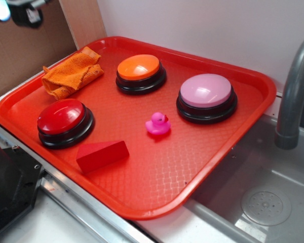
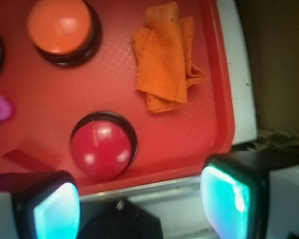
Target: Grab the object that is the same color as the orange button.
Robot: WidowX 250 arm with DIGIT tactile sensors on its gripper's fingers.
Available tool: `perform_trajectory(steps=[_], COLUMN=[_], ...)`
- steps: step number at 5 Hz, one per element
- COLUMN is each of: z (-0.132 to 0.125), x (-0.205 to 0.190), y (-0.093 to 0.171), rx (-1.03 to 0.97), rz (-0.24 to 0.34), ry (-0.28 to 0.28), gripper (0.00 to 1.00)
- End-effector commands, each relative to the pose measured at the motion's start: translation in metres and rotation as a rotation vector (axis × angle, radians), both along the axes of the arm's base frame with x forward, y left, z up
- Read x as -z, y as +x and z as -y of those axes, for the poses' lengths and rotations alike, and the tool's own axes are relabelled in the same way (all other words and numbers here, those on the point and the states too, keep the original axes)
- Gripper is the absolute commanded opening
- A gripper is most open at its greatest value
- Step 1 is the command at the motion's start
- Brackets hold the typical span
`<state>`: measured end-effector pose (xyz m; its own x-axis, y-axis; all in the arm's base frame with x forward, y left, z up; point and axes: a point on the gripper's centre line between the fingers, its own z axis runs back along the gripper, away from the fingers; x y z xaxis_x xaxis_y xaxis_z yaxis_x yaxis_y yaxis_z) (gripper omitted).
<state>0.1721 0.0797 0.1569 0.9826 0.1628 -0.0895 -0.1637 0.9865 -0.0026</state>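
Note:
My gripper is going to close on the orange cloth's end (image 1: 60, 84) (image 2: 164, 93) nearest the red-topped button, because the cloth matches the orange button.
A crumpled orange cloth (image 1: 71, 75) of ribbed knit lies at the far left corner of the red tray (image 1: 157, 177); the wrist view shows this cloth (image 2: 165, 59) near the tray's right rim. The orange button (image 1: 139, 67) with its black base stands just right of the cloth, at the top left in the wrist view (image 2: 60, 26). My gripper (image 2: 139, 206) hangs high above the tray's left side, open, with nothing between its teal-lit pads (image 2: 224, 201). In the exterior view only a dark part of the gripper (image 1: 20, 11) shows at the top left.
On the tray also stand a red-topped button (image 1: 62, 117), a pink-topped button (image 1: 206, 92), a small pink rubber duck (image 1: 158, 124) and a red wedge block (image 1: 102, 154). A grey sink with faucet (image 1: 294, 86) lies right. A black object (image 1: 10, 187) sits at front left.

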Motion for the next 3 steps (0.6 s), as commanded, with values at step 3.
perform_trajectory(steps=[3], z=[-0.042], x=[0.07], y=[0.036], rx=[-0.07], rz=[0.044], ry=[0.128], gripper=[1.0])
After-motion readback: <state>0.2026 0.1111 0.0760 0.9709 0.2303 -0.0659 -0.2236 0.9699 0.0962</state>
